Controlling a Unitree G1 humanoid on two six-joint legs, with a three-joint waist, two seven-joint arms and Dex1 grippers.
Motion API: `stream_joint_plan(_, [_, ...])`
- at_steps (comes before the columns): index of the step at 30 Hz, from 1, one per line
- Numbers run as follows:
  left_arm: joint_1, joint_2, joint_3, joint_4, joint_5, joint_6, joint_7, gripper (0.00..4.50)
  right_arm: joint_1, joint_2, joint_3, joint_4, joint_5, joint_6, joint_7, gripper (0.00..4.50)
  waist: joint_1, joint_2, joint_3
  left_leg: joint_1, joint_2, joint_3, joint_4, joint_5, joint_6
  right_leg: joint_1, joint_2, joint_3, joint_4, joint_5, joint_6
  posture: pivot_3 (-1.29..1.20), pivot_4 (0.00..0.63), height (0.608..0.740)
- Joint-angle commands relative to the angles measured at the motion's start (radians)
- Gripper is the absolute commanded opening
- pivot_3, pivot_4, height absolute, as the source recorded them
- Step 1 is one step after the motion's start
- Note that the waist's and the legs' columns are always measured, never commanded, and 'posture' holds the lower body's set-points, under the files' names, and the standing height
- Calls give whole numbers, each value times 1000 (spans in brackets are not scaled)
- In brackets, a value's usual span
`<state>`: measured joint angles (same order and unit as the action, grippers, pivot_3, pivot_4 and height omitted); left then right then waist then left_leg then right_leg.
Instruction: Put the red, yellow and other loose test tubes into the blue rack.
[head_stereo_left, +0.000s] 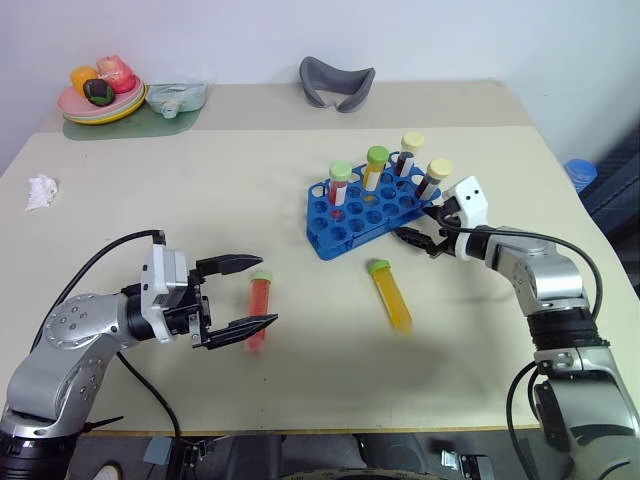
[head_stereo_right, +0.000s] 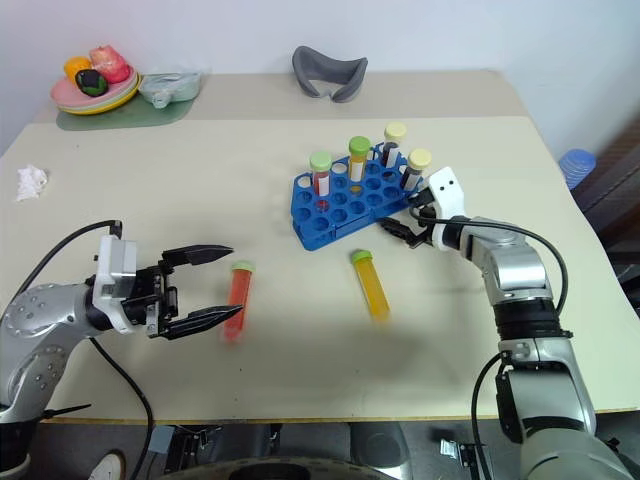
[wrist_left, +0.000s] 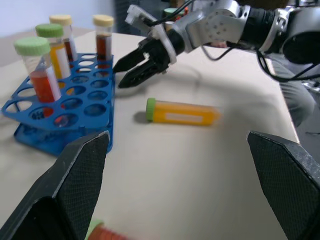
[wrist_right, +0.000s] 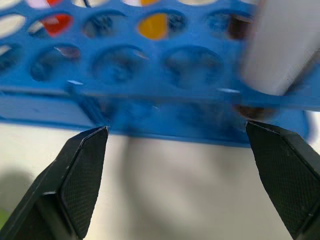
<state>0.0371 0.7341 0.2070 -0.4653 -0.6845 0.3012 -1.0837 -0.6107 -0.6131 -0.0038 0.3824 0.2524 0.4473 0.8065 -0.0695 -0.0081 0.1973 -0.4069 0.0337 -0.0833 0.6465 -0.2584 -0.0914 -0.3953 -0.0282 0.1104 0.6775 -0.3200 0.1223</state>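
Note:
The robot's right gripper needs to next move to the green cap (head_stereo_left: 378, 266) (wrist_right: 3, 218) of the loose yellow tube in front of the blue rack and close there.
The blue rack (head_stereo_left: 340, 243) stands right of the table's middle with several capped tubes upright in its back holes. A loose yellow tube with a green cap (head_stereo_left: 390, 296) lies flat on the table just in front of the rack. Further left lies a loose red tube with a light-green cap (head_stereo_left: 259, 305). My left gripper (head_stereo_left: 268, 291) hovers open over it, one finger behind its cap and the other across its body, pointing right. My right gripper (head_stereo_left: 412, 240) is open at the rack's front right corner, pointing at the rack's front wall (wrist_right: 150, 95), with nothing between its fingers.
At the back left are a plate of toy food (head_stereo_left: 75, 108), a green mat (head_stereo_left: 150, 122) and a clear bag (head_stereo_left: 178, 97). A grey curved piece (head_stereo_left: 337, 82) lies at the back middle. Crumpled white paper (head_stereo_left: 40, 190) sits near the left edge.

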Motion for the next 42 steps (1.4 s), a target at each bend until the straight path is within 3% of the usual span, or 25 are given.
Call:
stream_joint_plan(1, [16,8,31,-49,-15,-4,11,4500,-58,-43,9,74,-37,-90,76,4469,-1,0,0,0,0,0,0,0,0,0,0,0,0,0,0,0,150,740])
stream_joint_plan(15, [35,11,41,-64,-20,-4,27,4500,-229,14,0,410,-81,-368,195,4469,-4,0,0,0,0,0,0,0,0,0,0,0,0,0,0,0,150,740])
stream_joint_plan(22, [43,9,44,-75,-21,-2,35,4500,-180,7,-1,300,-37,-291,321,4469,-3,0,0,1,0,0,0,0,0,0,0,0,1,0,0,0,150,740])
stream_joint_plan(29, [28,2,24,-66,-18,-6,41,4500,-126,-5,-28,179,-27,-229,284,4469,-2,0,0,0,0,0,0,0,0,0,0,0,1,0,0,0,150,740])
stream_joint_plan(34, [20,-1,15,-59,-15,-7,39,4500,-90,-89,-31,56,-76,-64,167,4469,1,1,0,0,0,0,0,0,0,0,0,0,1,0,0,0,150,740])
stream_joint_plan(38, [16,-9,-1,-45,-12,-12,30,4500,-27,-221,-1,-248,-166,326,35,4469,6,1,1,-1,0,0,0,0,0,-1,0,0,0,0,0,0,150,740])
stream_joint_plan(42, [-18,-19,-32,-12,-4,-18,11,4500,-41,-241,-45,-505,-25,706,47,4469,-4,2,1,0,0,0,0,0,0,-1,1,0,1,0,0,0,150,740])
